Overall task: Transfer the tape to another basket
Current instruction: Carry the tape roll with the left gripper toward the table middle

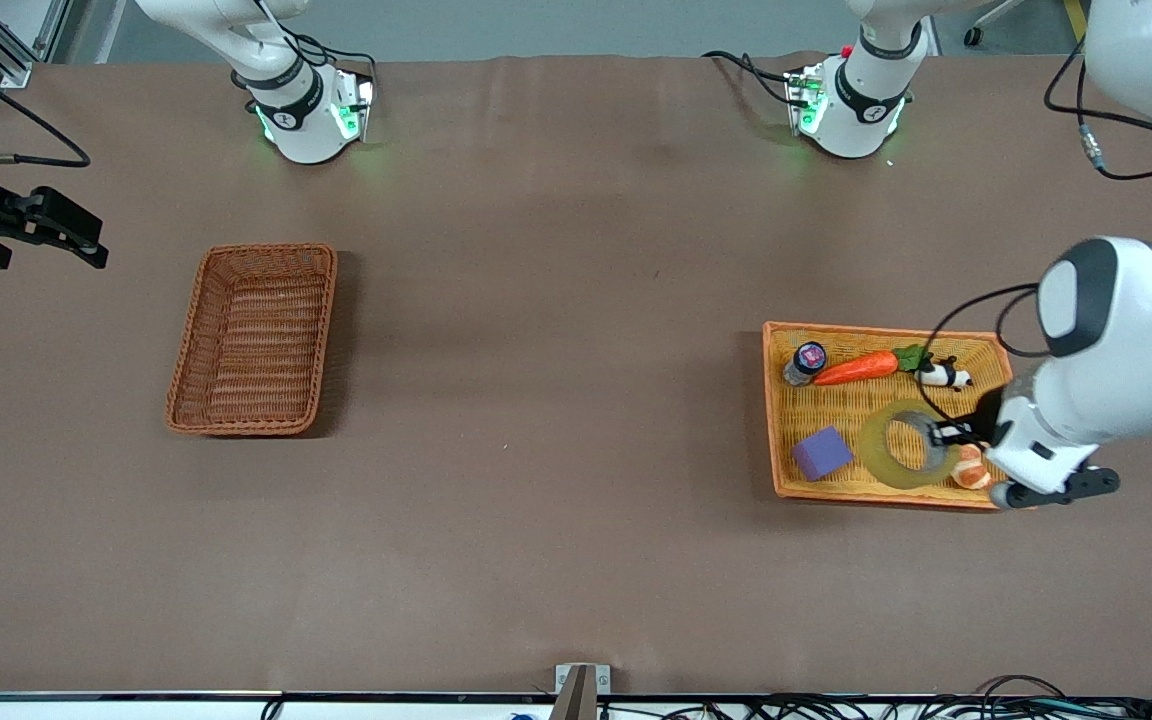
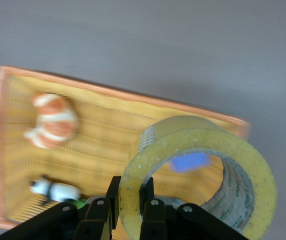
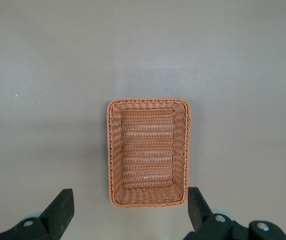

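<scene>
Next, my left gripper sets the tape down and lets go of it on the bare table, at a spot about halfway (image 1: 535,368) between the tray and the basket.
The tape (image 1: 879,452), a thick yellowish ring with a grey core, is held above the flat yellow tray (image 1: 772,400) at the left arm's end of the table. My left gripper (image 1: 940,434) is shut on the ring's wall, one finger inside the hole and one outside. The left wrist view shows the tape (image 2: 198,135) tilted over the tray in that gripper (image 2: 130,192). The dark reddish-brown basket (image 1: 266,250) lies empty at the right arm's end. My right gripper (image 1: 71,238) is open, and waits high over the table; the basket (image 3: 148,101) lies between its fingers in the right wrist view (image 3: 128,202).
The tray holds a purple cube (image 1: 821,452), a carrot (image 1: 856,368), a small jar (image 1: 806,362), a panda toy (image 1: 941,375) and an orange-and-white toy (image 1: 969,467). Bare brown table lies between tray and basket.
</scene>
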`<state>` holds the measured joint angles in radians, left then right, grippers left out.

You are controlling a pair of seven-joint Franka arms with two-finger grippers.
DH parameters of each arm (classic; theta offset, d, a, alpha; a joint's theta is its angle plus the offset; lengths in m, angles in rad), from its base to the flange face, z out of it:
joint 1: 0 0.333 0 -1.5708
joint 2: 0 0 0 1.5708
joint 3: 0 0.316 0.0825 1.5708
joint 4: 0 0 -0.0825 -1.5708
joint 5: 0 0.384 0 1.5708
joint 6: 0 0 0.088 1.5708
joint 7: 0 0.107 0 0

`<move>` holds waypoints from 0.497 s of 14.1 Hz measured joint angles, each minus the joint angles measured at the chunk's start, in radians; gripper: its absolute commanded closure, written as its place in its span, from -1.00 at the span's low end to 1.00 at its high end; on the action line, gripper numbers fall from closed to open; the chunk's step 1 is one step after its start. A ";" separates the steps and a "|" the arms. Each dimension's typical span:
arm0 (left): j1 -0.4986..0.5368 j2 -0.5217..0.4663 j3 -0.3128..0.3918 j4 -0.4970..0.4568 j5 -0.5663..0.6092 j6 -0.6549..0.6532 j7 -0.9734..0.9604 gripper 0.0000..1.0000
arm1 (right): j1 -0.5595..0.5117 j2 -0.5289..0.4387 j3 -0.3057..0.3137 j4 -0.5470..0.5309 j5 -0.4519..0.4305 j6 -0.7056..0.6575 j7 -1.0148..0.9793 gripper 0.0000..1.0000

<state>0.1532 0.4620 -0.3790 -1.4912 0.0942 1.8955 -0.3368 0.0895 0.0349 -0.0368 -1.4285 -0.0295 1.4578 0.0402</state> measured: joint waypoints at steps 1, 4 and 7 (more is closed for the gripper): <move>-0.008 -0.003 -0.059 0.000 0.000 -0.003 -0.042 0.99 | 0.000 0.000 0.000 0.000 0.000 0.000 0.000 -1.00; -0.128 0.018 -0.147 -0.010 0.000 -0.010 -0.228 0.99 | 0.001 0.000 0.000 0.000 0.000 0.000 0.000 -1.00; -0.335 0.088 -0.146 0.007 0.001 0.002 -0.441 0.99 | 0.001 0.000 0.000 0.000 0.000 0.000 0.000 -1.00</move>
<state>-0.1818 0.5498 -0.5248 -1.4847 0.0954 1.8973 -0.7775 0.0905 0.0349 -0.0369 -1.4286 -0.0295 1.4578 0.0401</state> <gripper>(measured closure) 0.789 0.000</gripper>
